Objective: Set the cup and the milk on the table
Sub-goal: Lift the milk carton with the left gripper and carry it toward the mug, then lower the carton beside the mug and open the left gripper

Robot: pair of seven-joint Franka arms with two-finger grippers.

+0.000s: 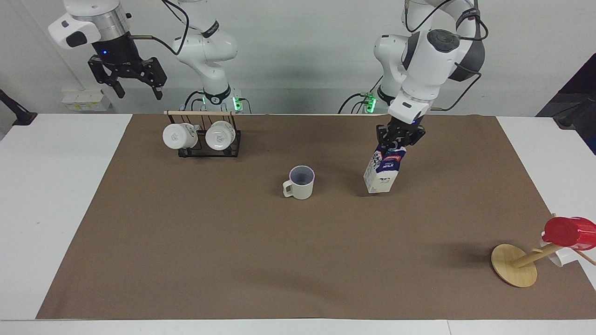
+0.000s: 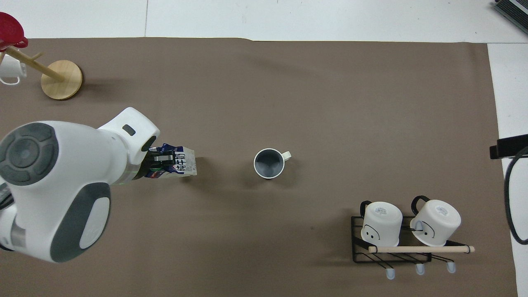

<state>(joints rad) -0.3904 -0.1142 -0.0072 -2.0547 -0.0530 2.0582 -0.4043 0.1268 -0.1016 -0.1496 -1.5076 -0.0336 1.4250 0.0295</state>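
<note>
Next, my left gripper releases the milk on the brown sheet (image 2: 231, 173) beside the cream-beige cup, opposite the cup's handle.
The cream-beige cup (image 1: 301, 182) stands upright on the brown sheet of the table (image 1: 233, 260), near its middle; it also shows in the overhead view (image 2: 269, 163). My left gripper (image 1: 399, 139) is shut on the top of the milk (image 1: 384, 170), a blue and white carton. The carton hangs tilted, its bottom close to the sheet, beside the cup toward the left arm's end. The overhead view shows the left gripper (image 2: 163, 159) and the milk (image 2: 183, 161) too. My right gripper (image 1: 136, 88) is open and empty, raised high over the table's edge beside the mug rack.
A black wire rack (image 1: 205, 149) holding two white mugs stands near the robots at the right arm's end. A wooden mug tree (image 1: 514, 265) with a red cup (image 1: 568, 231) stands upright at the left arm's end, far from the robots.
</note>
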